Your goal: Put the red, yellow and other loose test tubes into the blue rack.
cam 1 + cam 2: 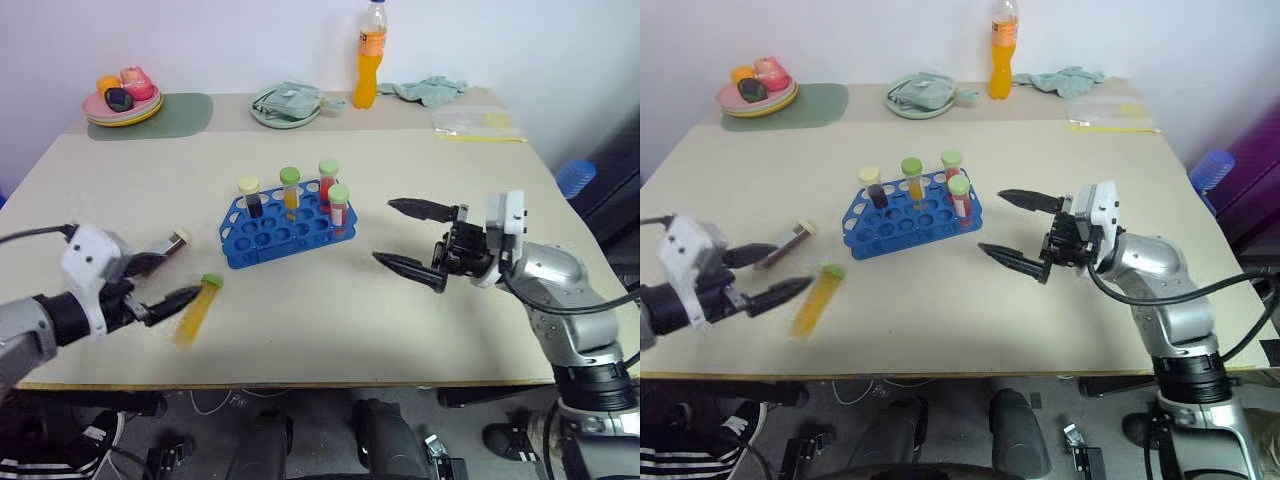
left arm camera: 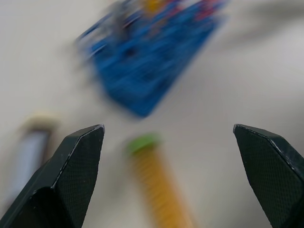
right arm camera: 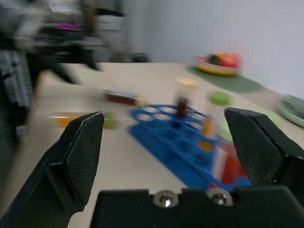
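Observation:
My left gripper needs to grab the upper body [image 1: 204,300] [image 2: 155,177] of the yellow tube, slightly below its green cap.
The blue rack [image 1: 285,228] stands mid-table with several capped tubes upright in it, among them a red one with a white label [image 1: 339,208]. Two loose test tubes lie on the table to its left: a yellow-orange one with a green cap [image 1: 197,308] and a dark one with a cream cap [image 1: 172,243]. My left gripper [image 1: 180,277] is open and hovers between these two, its lower finger close to the yellow tube's cap. In the left wrist view the yellow tube [image 2: 156,185] lies between the spread fingers. My right gripper [image 1: 383,231] is open and empty, just right of the rack.
Along the far edge are stacked plates with toy food [image 1: 122,100] on a green mat [image 1: 165,115], a green plate [image 1: 285,108] holding a grey item, a tall orange drink bottle [image 1: 370,55], a teal cloth [image 1: 425,90] and a plastic bag [image 1: 478,122].

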You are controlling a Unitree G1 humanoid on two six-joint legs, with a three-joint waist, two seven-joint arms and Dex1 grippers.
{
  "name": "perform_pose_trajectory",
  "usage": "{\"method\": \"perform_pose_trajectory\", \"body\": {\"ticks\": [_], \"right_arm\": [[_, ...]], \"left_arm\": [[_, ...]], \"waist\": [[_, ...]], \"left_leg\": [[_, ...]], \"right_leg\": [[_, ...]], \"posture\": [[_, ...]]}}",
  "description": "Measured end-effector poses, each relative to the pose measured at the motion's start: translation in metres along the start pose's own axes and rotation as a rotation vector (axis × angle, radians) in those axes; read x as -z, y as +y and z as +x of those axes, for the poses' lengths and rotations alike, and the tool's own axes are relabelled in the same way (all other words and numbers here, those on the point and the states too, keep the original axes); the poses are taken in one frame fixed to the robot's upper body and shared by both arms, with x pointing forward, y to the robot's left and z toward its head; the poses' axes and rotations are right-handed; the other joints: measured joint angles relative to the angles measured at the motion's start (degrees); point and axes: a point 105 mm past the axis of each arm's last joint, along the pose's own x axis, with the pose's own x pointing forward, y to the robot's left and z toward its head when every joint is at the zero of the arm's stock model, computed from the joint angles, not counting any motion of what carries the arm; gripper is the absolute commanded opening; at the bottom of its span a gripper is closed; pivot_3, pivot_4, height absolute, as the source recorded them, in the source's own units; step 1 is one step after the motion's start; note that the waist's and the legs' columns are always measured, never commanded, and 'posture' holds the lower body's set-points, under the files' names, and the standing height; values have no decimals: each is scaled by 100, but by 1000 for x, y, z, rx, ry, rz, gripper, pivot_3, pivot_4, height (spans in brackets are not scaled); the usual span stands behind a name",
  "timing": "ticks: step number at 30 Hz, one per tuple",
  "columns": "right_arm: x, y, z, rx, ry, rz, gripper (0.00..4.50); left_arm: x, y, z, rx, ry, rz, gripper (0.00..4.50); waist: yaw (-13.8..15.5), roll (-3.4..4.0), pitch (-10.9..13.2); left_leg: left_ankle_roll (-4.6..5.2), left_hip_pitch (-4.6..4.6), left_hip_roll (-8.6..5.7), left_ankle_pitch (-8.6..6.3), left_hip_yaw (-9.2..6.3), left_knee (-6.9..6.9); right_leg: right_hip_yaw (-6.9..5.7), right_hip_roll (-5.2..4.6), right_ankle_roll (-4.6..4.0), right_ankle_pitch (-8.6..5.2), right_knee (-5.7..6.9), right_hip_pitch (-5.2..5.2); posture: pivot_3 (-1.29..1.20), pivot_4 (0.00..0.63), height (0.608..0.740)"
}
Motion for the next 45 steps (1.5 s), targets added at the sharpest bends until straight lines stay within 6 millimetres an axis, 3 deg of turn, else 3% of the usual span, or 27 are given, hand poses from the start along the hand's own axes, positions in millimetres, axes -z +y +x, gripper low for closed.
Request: {"method": "perform_pose_trajectory", "body": {"ticks": [3,6,9,20,27,32,39,40,45], "right_arm": [[-5,11,7,-108,-9,1,4467],[-5,21,11,-194,-5,-3,4467],[-2,26,14,-229,3,-11,4467],[6,33,13,-207,13,-11,4467],[8,37,12,-196,27,-14,4467],[11,39,11,-192,33,-6,4467],[12,39,12,-173,40,-6,4500],[12,39,12,-172,40,-8,4500],[13,38,12,-160,48,-13,4500]], "left_arm": [[5,3,-2,-46,159,14,4500],[-6,12,1,-64,177,-32,4500],[1,16,7,-60,254,-100,4500],[25,-6,51,83,433,-277,4500],[38,-6,56,87,524,-290,4500],[33,-5,64,90,503,-312,4500],[35,-2,72,83,504,-349,1063],[35,-2,72,83,504,-351,788],[35,4,69,55,493,-367,761]], "waist": [[1,-5,8],[33,-3,10],[24,-4,9],[33,-10,7],[13,-11,6],[65,-12,6],[132,-12,5],[136,-12,4],[129,-12,5]], "left_leg": [[0,-4,0,0,1,-7],[0,-4,-1,0,2,-7],[-1,-5,-3,0,3,-7],[-2,-6,-3,0,3,-4],[-2,-6,-3,0,4,-5],[-2,-7,-5,0,4,-1],[-2,-5,-6,0,5,-2],[-2,-5,-6,0,5,-1],[-2,-4,-5,0,5,-2]], "right_leg": [[-1,0,0,0,-3,-6],[-3,0,1,1,-5,-5],[-2,-1,3,3,-6,-5],[-2,-1,4,6,-2,-7],[-2,-1,3,5,-2,-8],[-2,-4,4,5,-3,-5],[-1,-4,4,5,-1,-5],[-1,-4,4,5,-1,-5],[-1,-4,3,5,1,-7]], "posture": [[0,150,740],[0,150,740],[0,150,740],[0,150,740],[0,150,740],[0,150,740],[0,150,740],[0,150,740],[0,150,740]]}}
